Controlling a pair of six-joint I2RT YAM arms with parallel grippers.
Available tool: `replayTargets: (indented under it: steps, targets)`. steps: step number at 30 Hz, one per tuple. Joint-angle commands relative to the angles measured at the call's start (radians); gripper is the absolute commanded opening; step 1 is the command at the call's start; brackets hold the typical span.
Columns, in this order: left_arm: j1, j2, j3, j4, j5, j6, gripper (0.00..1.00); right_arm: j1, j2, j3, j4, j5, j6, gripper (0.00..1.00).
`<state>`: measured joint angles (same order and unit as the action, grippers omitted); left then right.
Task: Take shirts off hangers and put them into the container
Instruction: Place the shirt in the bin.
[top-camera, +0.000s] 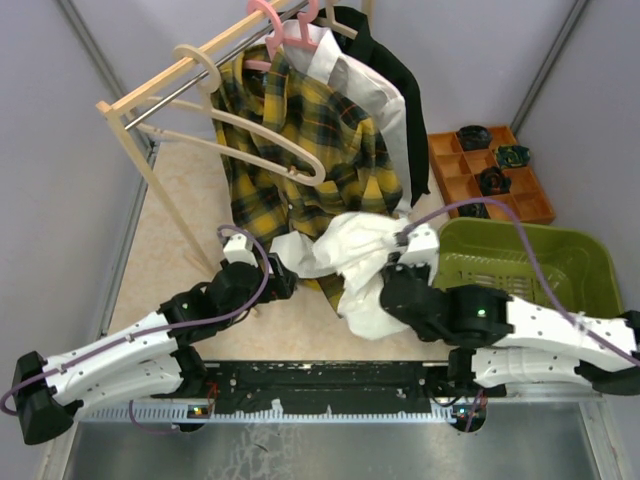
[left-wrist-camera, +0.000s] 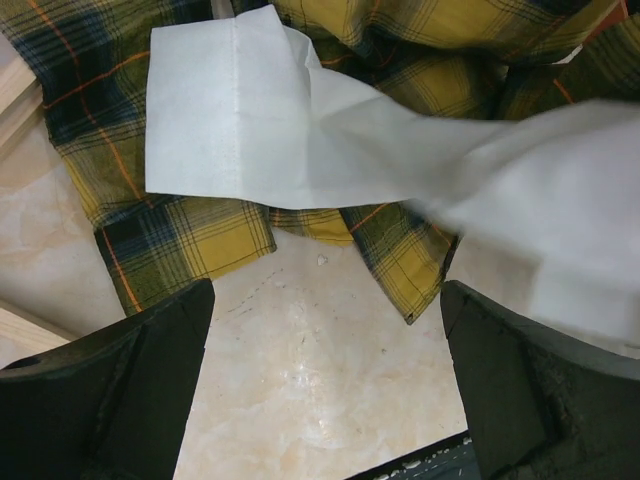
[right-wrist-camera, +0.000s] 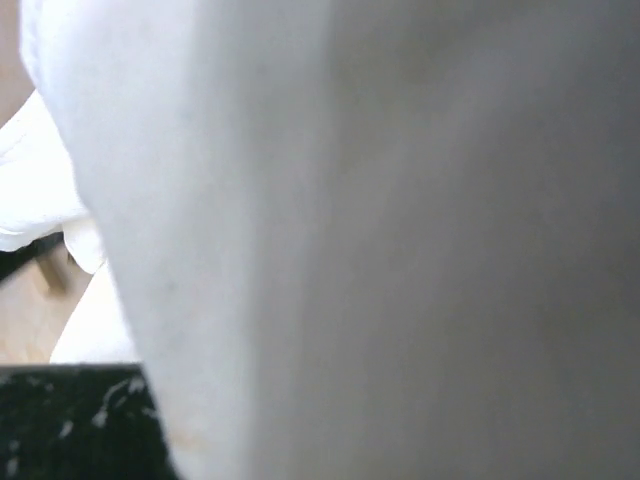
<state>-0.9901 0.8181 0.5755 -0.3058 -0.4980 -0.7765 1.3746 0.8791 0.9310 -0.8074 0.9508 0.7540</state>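
Note:
Next, my right gripper releases the loose white shirt inside the green container (top-camera: 490, 261), just before the orange tray.
A loose white shirt (top-camera: 350, 250) is bunched up in the middle, off any hanger. My right gripper (top-camera: 388, 272) is buried in its folds and shut on it. That cloth (right-wrist-camera: 350, 240) fills most of the right wrist view and hides the fingers, but for part of one at lower left. My left gripper (top-camera: 278, 285) (left-wrist-camera: 325, 330) stands open over bare tabletop, just below the white shirt's sleeve cuff (left-wrist-camera: 200, 120). The plaid shirt (top-camera: 290, 140) (left-wrist-camera: 180, 240), a second white shirt (top-camera: 365, 85) and a black shirt (top-camera: 395, 70) hang on the rack, two of them under pink hangers (top-camera: 268, 20). A bare beige hanger (top-camera: 270, 135) hangs in front. The green container (top-camera: 560, 265) is at right.
The wooden rack with metal bar (top-camera: 150, 95) runs diagonally across the back left, one leg down near my left arm. An orange compartment tray (top-camera: 450, 165) with dark small items sits behind the container. Grey walls close in both sides.

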Motion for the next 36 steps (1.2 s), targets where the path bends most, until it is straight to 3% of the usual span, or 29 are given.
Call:
replayTargets:
  steps: [1, 7, 9, 11, 12, 14, 18, 21, 24, 28, 31, 36]
  targets:
    - [0.004, -0.013, 0.015, 0.023, -0.02, 0.015, 0.99, 0.009, -0.077, 0.172, -0.194, 0.33, -0.036, 0.0]
    - [0.004, -0.002, 0.026, 0.024, -0.021, 0.039, 0.99, 0.001, -0.089, 0.331, -0.418, 0.555, 0.067, 0.0]
    - [0.004, -0.007, 0.028, 0.017, -0.02, 0.042, 0.99, -0.042, -0.108, 0.316, -0.382, 0.598, 0.049, 0.0]
    - [0.004, -0.017, 0.021, 0.016, -0.024, 0.042, 0.99, -0.143, -0.14, 0.258, -0.216, 0.586, -0.101, 0.0]
    - [0.004, -0.023, 0.016, 0.015, -0.026, 0.043, 0.99, -0.206, -0.161, 0.229, -0.144, 0.554, -0.208, 0.0]
    - [0.004, -0.033, 0.011, 0.015, -0.026, 0.041, 0.99, -0.321, -0.192, 0.193, -0.094, 0.463, -0.238, 0.0]
    - [0.005, -0.031, 0.007, 0.024, -0.024, 0.039, 0.99, -0.532, -0.152, 0.186, -0.196, 0.232, -0.173, 0.0]
    - [0.005, -0.011, 0.019, 0.037, -0.004, 0.05, 0.99, -0.611, -0.047, 0.183, -0.294, 0.122, -0.05, 0.0]
    - [0.005, 0.001, 0.035, 0.013, 0.003, 0.048, 0.99, -0.721, -0.055, 0.095, -0.147, -0.061, -0.085, 0.0]
    - [0.005, -0.021, 0.021, -0.003, 0.0, 0.036, 0.99, -1.083, -0.105, -0.038, -0.008, -0.394, -0.09, 0.0]
    - [0.005, -0.048, 0.005, -0.007, -0.014, 0.034, 0.99, -1.221, -0.136, -0.097, 0.027, -0.448, -0.068, 0.0]
    - [0.005, -0.069, -0.004, -0.009, -0.031, 0.034, 0.99, -1.324, -0.109, -0.139, 0.095, -0.455, -0.046, 0.0]
